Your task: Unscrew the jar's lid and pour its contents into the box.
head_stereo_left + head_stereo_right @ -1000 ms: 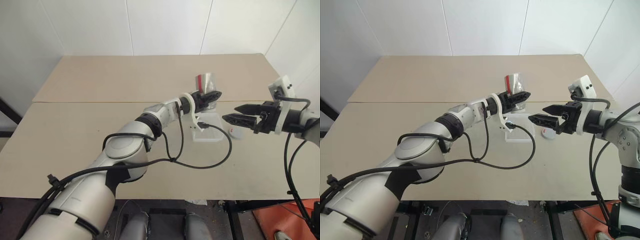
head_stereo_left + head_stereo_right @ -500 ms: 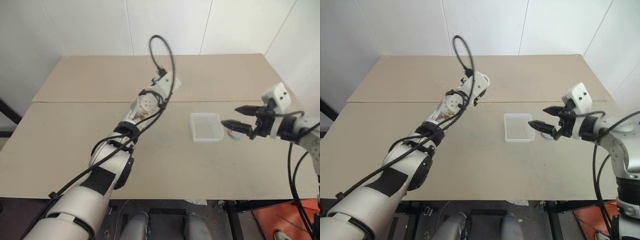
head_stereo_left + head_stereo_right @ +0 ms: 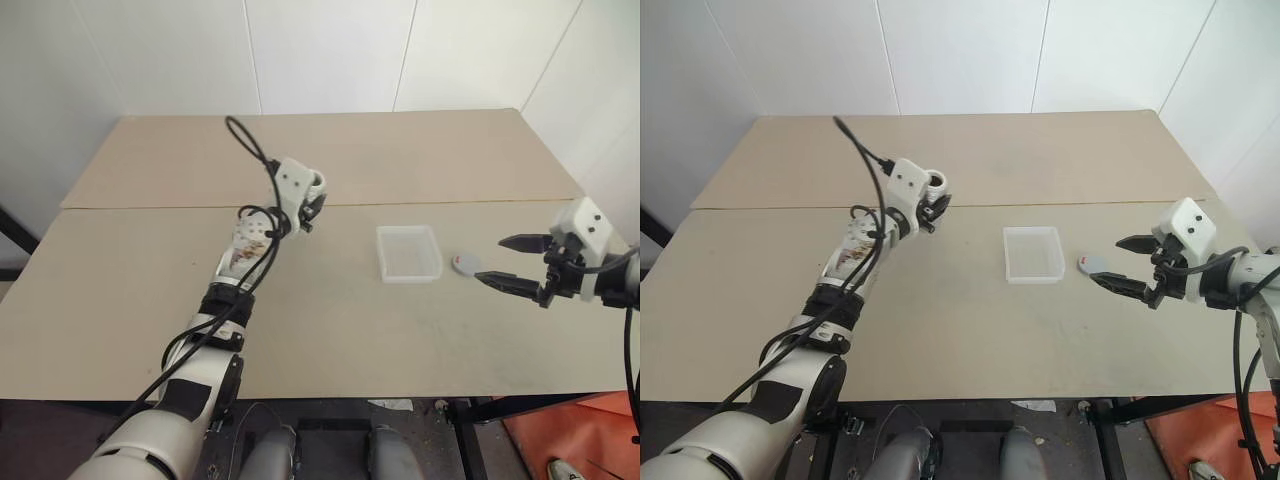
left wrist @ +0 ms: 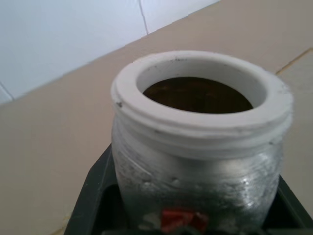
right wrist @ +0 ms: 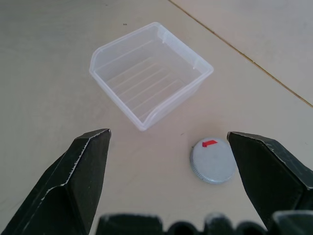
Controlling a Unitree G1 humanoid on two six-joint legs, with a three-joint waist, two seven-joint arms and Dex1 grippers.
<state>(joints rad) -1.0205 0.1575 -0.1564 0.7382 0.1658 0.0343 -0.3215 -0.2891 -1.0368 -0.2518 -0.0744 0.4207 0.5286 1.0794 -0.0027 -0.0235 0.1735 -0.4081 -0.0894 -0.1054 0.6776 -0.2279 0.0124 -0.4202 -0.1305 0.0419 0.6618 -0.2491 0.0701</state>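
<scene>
Next, my left gripper needs to pour the jar's contents into the box, and only then release the jar on the near board (image 3: 299,254) by the seam, across the box from the lid.
My left gripper (image 3: 932,207) is shut on the jar (image 4: 195,161), holding it upright above the table, well left of the box (image 3: 408,252). The jar has no lid on; its white rim rings a dark mouth, and the contents are hidden inside. The box is a shallow translucent tray near the table's middle, and it looks bare inside (image 5: 151,73). The lid (image 5: 212,160), a grey disc with a small red mark, lies flat on the table just right of the box. My right gripper (image 5: 167,134) hovers open beside the lid, with nothing between its fingers.
The table (image 3: 330,330) is two tan boards with a seam running across behind the box. White walls close off the far side. A black cable loops up from my left wrist (image 3: 245,140). The table's right edge lies under my right arm.
My left arm swung the jar from above the box away to the left and rolled it upright. My right gripper drew back to the right and sank a little, still open.
</scene>
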